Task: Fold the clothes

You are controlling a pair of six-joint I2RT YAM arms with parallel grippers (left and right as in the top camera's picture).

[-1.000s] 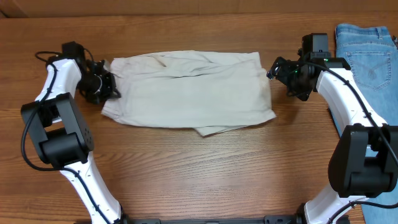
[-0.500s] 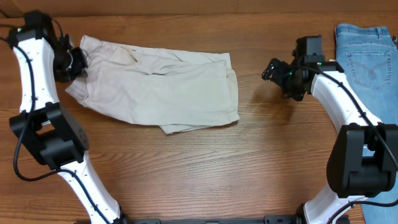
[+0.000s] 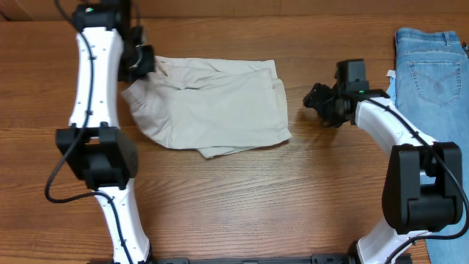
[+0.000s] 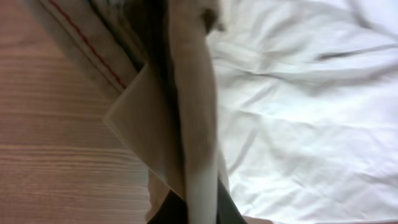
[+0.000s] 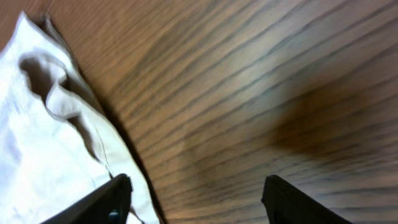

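Observation:
I will release the fold by the clothes' far corner [image 3: 287, 78] nearest my right gripper from my left gripper. The clothes are now on the wooden table.
The clothes [image 3: 212, 103], light beige khaki trousers, lie folded on the wooden table left of centre. My left gripper [image 3: 139, 62] is shut on their far-left corner, which is lifted slightly. In the left wrist view a ridge of the clothes [image 4: 193, 124] runs up from between the dark fingers of the left gripper [image 4: 198, 210], with pale cloth spread to the right. My right gripper [image 3: 316, 99] hovers open just right of the trousers' right edge. In the right wrist view only bare wood shows in the right gripper [image 5: 199, 193], and the clothes [image 5: 37, 130] reach its left finger.
Light-blue denim jeans [image 3: 432, 62] lie at the far right corner, behind the right arm. Bare wooden table [image 3: 242, 198] stretches across the whole near side. The left arm's links rise along the left side of the trousers.
The left gripper carried the trousers' corner left and away, then back right, dragging the cloth along. The right gripper drifted down and left toward the trousers' right edge.

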